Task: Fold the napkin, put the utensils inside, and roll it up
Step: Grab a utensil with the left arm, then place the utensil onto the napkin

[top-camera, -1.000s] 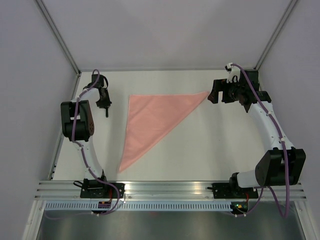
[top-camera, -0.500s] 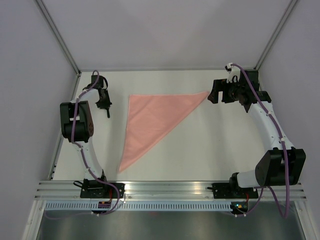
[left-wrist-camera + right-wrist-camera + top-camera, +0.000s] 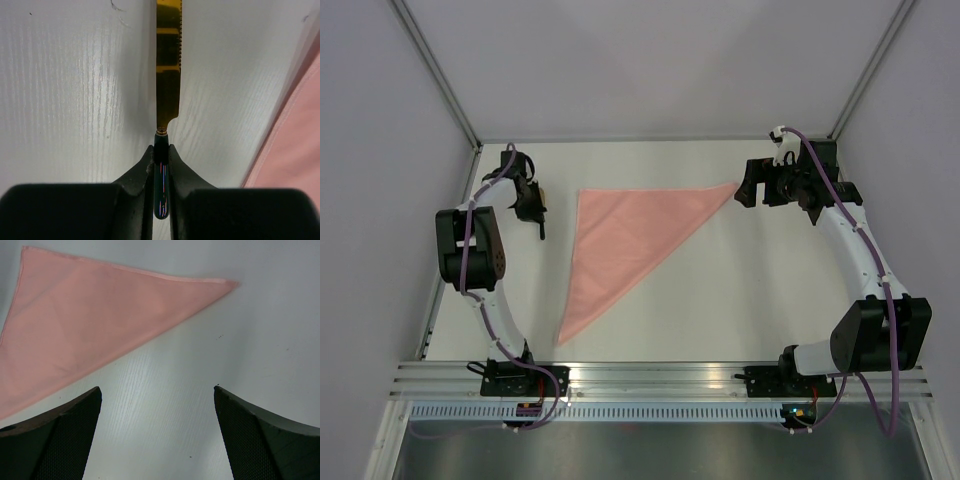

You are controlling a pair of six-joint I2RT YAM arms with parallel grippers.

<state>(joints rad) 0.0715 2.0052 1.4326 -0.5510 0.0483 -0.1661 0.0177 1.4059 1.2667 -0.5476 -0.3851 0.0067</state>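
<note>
I should use my left gripper to set the knife down on the napkin point(image 3: 658, 257), along the middle of the napkin's long slanted edge.
The napkin point(image 3: 620, 235) lies flat on the white table point(image 3: 740, 290), folded into a salmon-pink triangle with its long point toward the near edge. To its left, my left gripper point(image 3: 534, 208) is shut on the dark handle of a knife point(image 3: 168, 65), whose gold blade points away over the table. The left wrist view shows the fingers point(image 3: 137, 172) pressed against the handle and the napkin's edge point(image 3: 295, 145) at the right. My right gripper point(image 3: 748, 187) stands open and empty just off the napkin's far right corner point(image 3: 220, 284). The knife is the only one of the utensils that shows.
Grey walls and metal posts close in the table on three sides. An aluminium rail point(image 3: 650, 378) with both arm bases runs along the near edge. White tabletop point(image 3: 165, 405) lies under the right gripper.
The left gripper has stayed shut on the knife handle and shifted slightly toward the napkin with it, its elbow swinging left. The napkin and the right arm have not moved.
</note>
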